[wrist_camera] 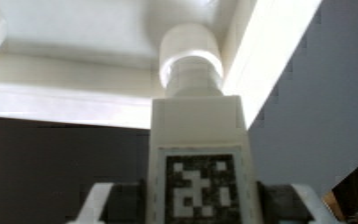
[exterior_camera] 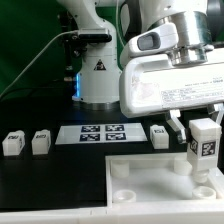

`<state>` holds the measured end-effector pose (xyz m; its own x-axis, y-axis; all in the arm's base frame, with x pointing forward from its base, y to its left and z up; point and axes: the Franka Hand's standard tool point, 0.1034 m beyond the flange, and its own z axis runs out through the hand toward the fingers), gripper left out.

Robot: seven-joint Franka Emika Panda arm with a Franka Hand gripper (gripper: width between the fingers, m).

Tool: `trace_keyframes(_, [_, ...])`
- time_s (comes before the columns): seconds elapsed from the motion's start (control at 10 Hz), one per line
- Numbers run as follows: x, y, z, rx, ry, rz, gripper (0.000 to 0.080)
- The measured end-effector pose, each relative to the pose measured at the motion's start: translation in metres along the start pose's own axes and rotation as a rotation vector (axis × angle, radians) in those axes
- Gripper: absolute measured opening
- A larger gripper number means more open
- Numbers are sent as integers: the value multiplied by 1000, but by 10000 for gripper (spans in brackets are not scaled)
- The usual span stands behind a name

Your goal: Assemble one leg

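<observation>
Next, I let go of the leg with my gripper when it is upright in the socket at the white panel's near corner (exterior_camera: 205, 191) (wrist_camera: 190, 38), directly beneath it.
My gripper (exterior_camera: 203, 132) is shut on the leg (exterior_camera: 204, 147), a white block with a black-and-white tag on its face. I hold it upright just above the large white square panel (exterior_camera: 150, 185), near a round socket (exterior_camera: 205, 188) at the exterior view's right. In the wrist view the leg (wrist_camera: 201, 140) runs straight out between my fingers (wrist_camera: 112, 200), its round tip (wrist_camera: 195, 72) close to the panel's corner (wrist_camera: 87, 60). Three more legs stand on the table: two at the left (exterior_camera: 13, 143) (exterior_camera: 41, 142) and one by the marker board (exterior_camera: 158, 135).
The marker board (exterior_camera: 97, 133) lies on the black table behind the panel. The arm's white base (exterior_camera: 100, 75) stands at the back. Another socket (exterior_camera: 120, 172) rises at the panel's near-left corner.
</observation>
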<state>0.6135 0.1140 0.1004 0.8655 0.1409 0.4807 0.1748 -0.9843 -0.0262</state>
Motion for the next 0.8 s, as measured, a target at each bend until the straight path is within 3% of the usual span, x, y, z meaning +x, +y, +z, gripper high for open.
trace_keyframes(0.6, [2, 2, 19, 0, -2, -3, 292])
trace_keyframes(0.8, [-5, -1, 26, 3, -11, -5, 292])
